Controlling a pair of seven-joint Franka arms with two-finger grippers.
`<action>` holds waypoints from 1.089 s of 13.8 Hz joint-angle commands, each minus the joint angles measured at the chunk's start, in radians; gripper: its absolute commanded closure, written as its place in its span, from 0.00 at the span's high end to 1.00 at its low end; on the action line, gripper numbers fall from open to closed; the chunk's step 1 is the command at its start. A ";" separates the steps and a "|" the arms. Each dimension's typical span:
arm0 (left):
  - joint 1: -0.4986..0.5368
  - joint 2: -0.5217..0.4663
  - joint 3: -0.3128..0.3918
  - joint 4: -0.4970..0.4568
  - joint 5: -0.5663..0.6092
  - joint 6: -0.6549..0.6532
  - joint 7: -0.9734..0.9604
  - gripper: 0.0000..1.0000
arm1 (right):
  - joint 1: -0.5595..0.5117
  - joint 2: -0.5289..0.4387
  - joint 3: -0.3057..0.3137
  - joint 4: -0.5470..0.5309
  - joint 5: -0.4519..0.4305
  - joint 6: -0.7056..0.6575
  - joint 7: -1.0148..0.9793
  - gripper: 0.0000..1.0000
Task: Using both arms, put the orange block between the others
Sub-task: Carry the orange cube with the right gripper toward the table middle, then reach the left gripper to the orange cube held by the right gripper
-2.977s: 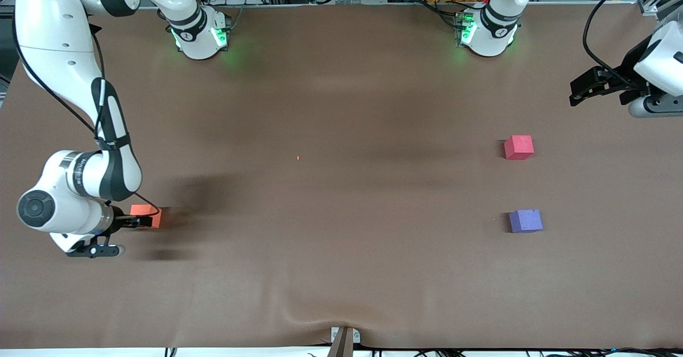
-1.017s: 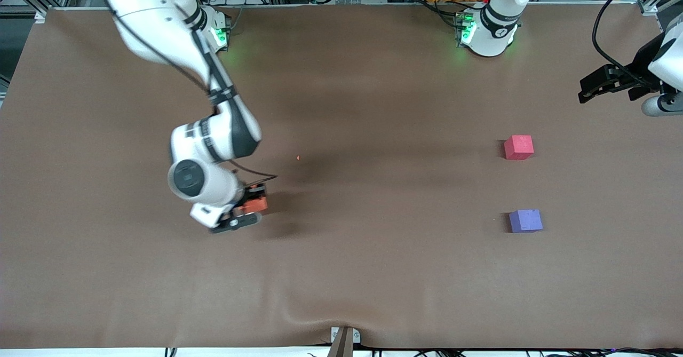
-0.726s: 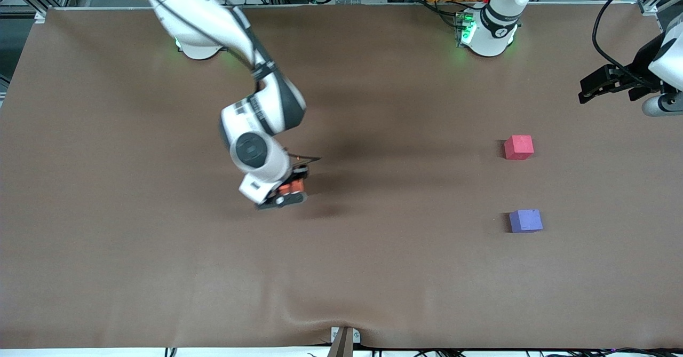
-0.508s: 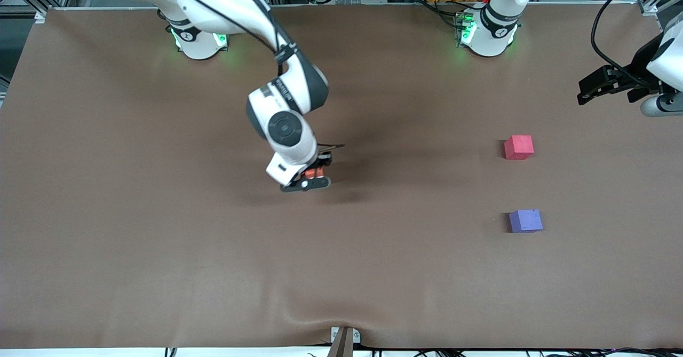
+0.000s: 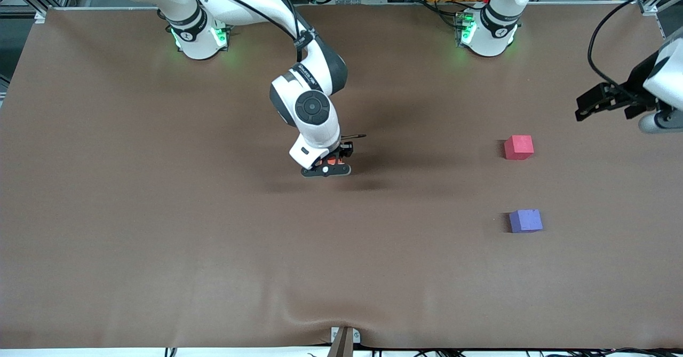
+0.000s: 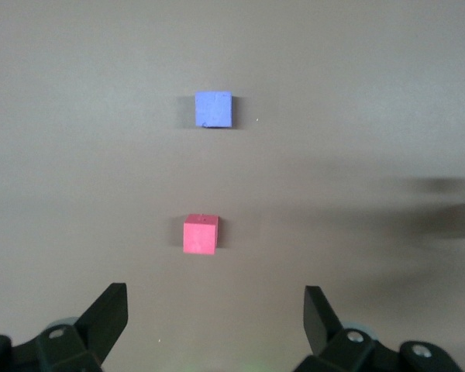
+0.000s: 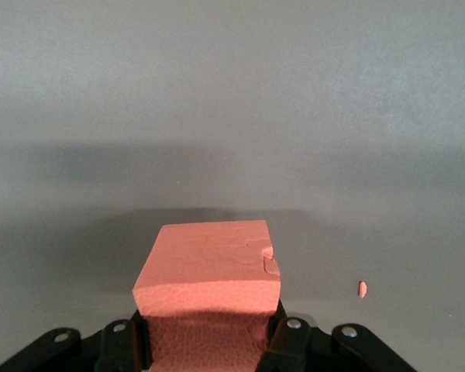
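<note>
Next, I let go of the orange block with my right gripper on the bare brown mat (image 5: 337, 178) near the middle of the table.
My right gripper (image 5: 334, 161) is shut on the orange block (image 5: 333, 161) and holds it over the middle of the table. In the right wrist view the orange block (image 7: 209, 283) sticks out between the fingers (image 7: 287, 345), squeezed at the grip, with my right gripper (image 7: 209, 345) clamped round its base. The red-pink cube (image 5: 518, 147) and the purple-blue cube (image 5: 525, 221) rest apart toward the left arm's end, the purple-blue one nearer the front camera. My left gripper (image 5: 585, 108) hangs open over that end. The left wrist view shows my left gripper (image 6: 215, 310) empty, above the red-pink cube (image 6: 201, 234) and purple-blue cube (image 6: 214, 109).
A brown mat (image 5: 160, 213) covers the table, with a raised wrinkle (image 5: 341, 322) at the front edge. The green-lit arm bases (image 5: 200, 39) (image 5: 488, 34) stand along the back. A tiny orange crumb (image 7: 362, 289) lies on the mat below the held block.
My right arm has swung from its own end of the table to the middle, carrying the orange block. The left gripper has barely shifted and stays open.
</note>
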 commanded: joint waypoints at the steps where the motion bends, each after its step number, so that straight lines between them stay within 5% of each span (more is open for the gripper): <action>1: -0.001 0.031 -0.006 -0.020 0.016 0.050 0.012 1.00 | 0.014 0.028 -0.010 0.034 0.032 0.005 0.063 0.00; 10: -0.139 0.175 -0.018 0.003 0.094 0.162 -0.012 1.00 | 0.017 0.115 -0.011 0.096 0.022 0.055 0.091 0.01; 11: -0.161 0.192 -0.020 0.003 0.091 0.180 -0.012 1.00 | 0.016 0.117 -0.011 0.094 0.020 0.055 0.088 0.11; 13: -0.197 0.221 -0.023 0.003 0.089 0.212 -0.018 1.00 | 0.019 0.117 -0.011 0.091 -0.004 0.055 0.090 0.94; 15: -0.225 0.252 -0.023 0.004 0.089 0.239 -0.083 1.00 | 0.022 0.112 -0.013 0.091 -0.044 0.055 0.094 1.00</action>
